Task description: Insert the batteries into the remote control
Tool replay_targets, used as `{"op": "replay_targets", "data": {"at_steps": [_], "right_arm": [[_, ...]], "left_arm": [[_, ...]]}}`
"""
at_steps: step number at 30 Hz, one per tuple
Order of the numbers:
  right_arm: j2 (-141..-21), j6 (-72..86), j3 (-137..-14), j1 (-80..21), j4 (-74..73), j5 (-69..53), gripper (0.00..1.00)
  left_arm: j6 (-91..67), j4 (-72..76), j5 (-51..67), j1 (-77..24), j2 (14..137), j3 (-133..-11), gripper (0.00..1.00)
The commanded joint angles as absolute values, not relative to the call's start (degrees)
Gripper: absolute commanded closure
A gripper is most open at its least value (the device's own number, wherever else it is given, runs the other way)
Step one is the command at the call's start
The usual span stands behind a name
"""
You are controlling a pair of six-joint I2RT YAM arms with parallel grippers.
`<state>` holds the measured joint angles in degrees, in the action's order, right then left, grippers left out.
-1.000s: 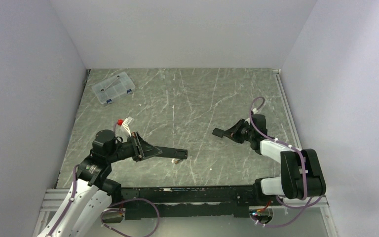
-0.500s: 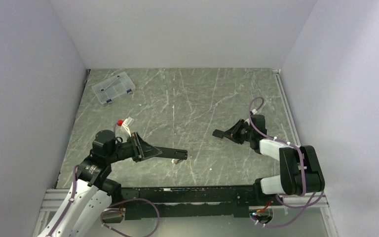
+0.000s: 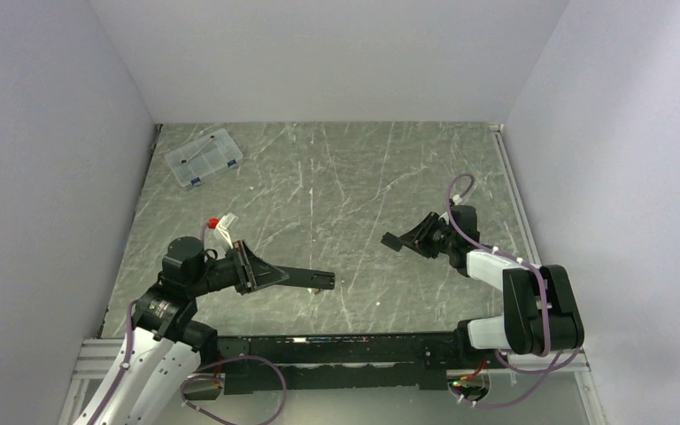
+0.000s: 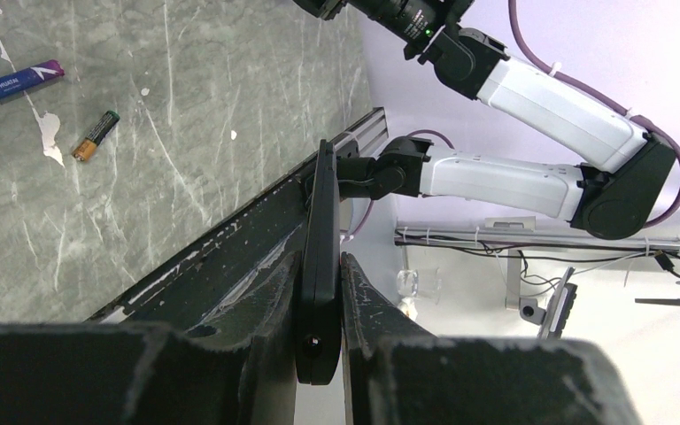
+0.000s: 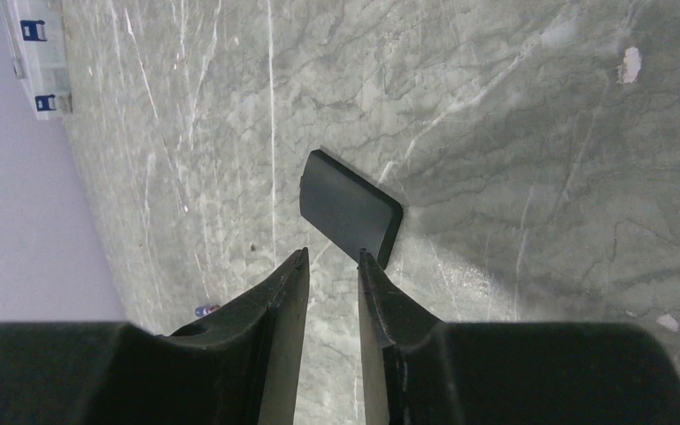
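Observation:
My left gripper has the remote control. Next, I set it down on the table (image 3: 300,307) (image 4: 54,244) between the gold-ended battery and the black rail.
My left gripper (image 3: 282,274) is shut on the remote control (image 3: 312,278), a slim black bar. It is held edge-on between the fingers in the left wrist view (image 4: 322,204), jutting out past my left gripper (image 4: 320,258). Two batteries lie on the table: one with a blue band (image 4: 22,80) and one dark with a gold end (image 4: 96,135). In the top view only a bit of a battery (image 3: 317,290) shows under the remote's tip. My right gripper (image 3: 412,237) is slightly open and empty (image 5: 332,252), just to the right of a flat black cover piece (image 5: 350,208) lying on the table.
A clear plastic compartment box (image 3: 203,158) stands at the back left. A small red-capped item with white tags (image 3: 216,219) is fixed to the left wrist. A black rail (image 3: 336,350) runs along the near edge. Grey walls close in both sides.

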<state>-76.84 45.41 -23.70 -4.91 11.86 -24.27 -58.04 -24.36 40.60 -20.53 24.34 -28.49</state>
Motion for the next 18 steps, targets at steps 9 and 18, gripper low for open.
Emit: {"op": "replay_targets", "data": {"at_steps": [9,18], "right_arm": [[-67.6,38.4,-27.1,-4.7,1.8,-23.6,0.68],[-60.4,31.3,-29.0,-4.8,-6.2,-29.3,0.69]], "left_arm": [[-55.8,-27.7,38.6,-20.3,23.1,-33.3,1.00],[-56.0,-28.8,37.7,-20.3,21.9,-31.7,1.00]]}}
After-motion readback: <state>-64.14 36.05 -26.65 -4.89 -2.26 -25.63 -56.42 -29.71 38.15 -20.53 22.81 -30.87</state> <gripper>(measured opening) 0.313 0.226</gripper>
